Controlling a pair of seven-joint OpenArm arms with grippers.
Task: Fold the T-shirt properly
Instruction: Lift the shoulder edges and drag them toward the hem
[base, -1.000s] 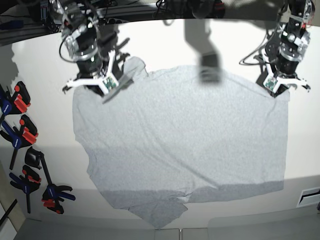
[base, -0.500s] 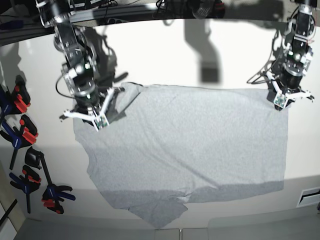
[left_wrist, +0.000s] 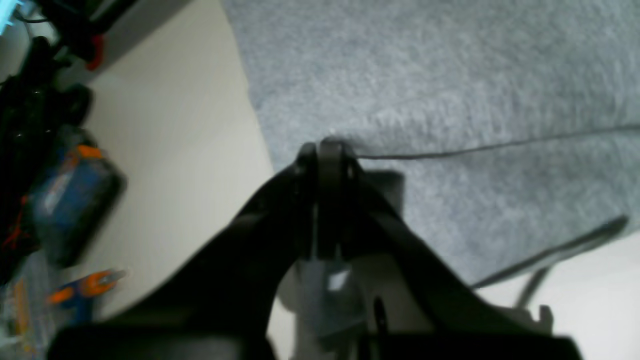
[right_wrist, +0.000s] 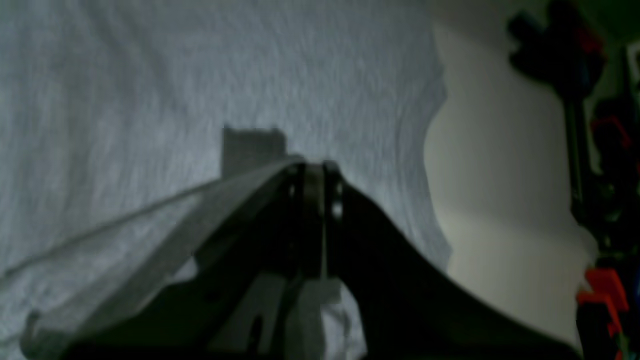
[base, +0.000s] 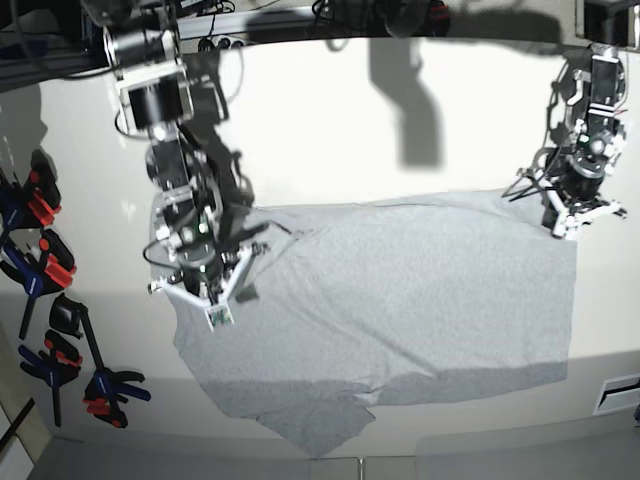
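Note:
Next, my right gripper lets go of the T-shirt's near edge on the shirt, just inside the side (base: 217, 328) (right_wrist: 342, 155) facing the bar clamps.
The light grey T-shirt (base: 400, 300) lies plain side up on the white table, its near edge drawn outward over itself. My right gripper (base: 216, 312), on the left of the base view, is shut on the shirt's near edge. In the right wrist view the gripper (right_wrist: 312, 167) has closed jaws, with a taut strip of fabric running from them over the T-shirt (right_wrist: 150, 75). My left gripper (base: 566, 228) is shut on the near corner, on the right of the base view. In the left wrist view the gripper (left_wrist: 325, 147) pinches the hem of the T-shirt (left_wrist: 450, 75). No lettering shows.
Several black, blue and orange bar clamps (base: 45, 270) lie along the table's left edge in the base view; they also show in the right wrist view (right_wrist: 590, 150). Bare white table (base: 330, 120) lies between the shirt and my arms' bases. A sleeve (base: 320, 420) hangs near the far edge.
Both grippers have moved in over the shirt, dragging its held edge with them. The right one travelled farther, and the fabric now lies doubled there.

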